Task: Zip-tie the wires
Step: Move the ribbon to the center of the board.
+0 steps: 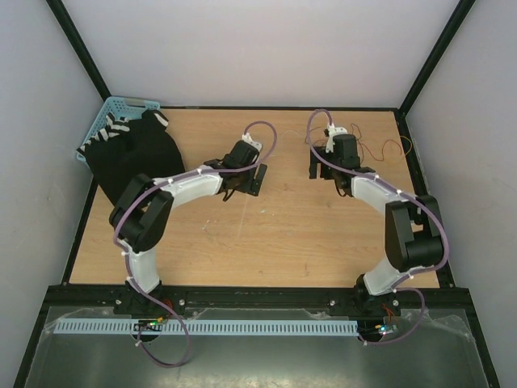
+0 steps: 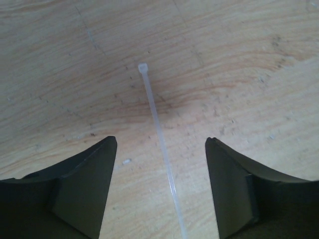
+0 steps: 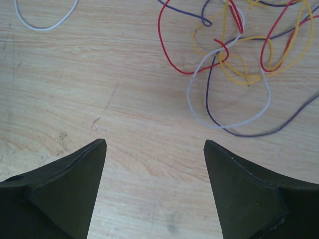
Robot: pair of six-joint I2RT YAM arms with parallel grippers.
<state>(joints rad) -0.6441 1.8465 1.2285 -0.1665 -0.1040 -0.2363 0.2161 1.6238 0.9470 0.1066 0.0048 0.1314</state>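
The right gripper I control will close on the outer bend of the red wire (image 1: 312, 141) (image 3: 164, 47), on the side of the tangle closest to the separate white wire loop.
The zip tie (image 2: 158, 130) is a thin white strip lying flat on the wooden table, its square head at the far end. My left gripper (image 2: 161, 141) is open just above the table, one finger on each side of the strip and neither touching it; it sits mid-table in the top view (image 1: 246, 183). The wires (image 3: 234, 55) are a loose tangle of red, yellow, white and purple strands at the table's back right (image 1: 380, 149). My right gripper (image 3: 155, 143) is open and empty, low over bare wood just short of the tangle (image 1: 325, 170).
A light-blue basket (image 1: 113, 113) stands at the back left corner with a black cloth (image 1: 133, 158) spilling from it onto the table. A separate white wire loop (image 3: 45, 22) lies left of the tangle. Walls enclose the table on three sides.
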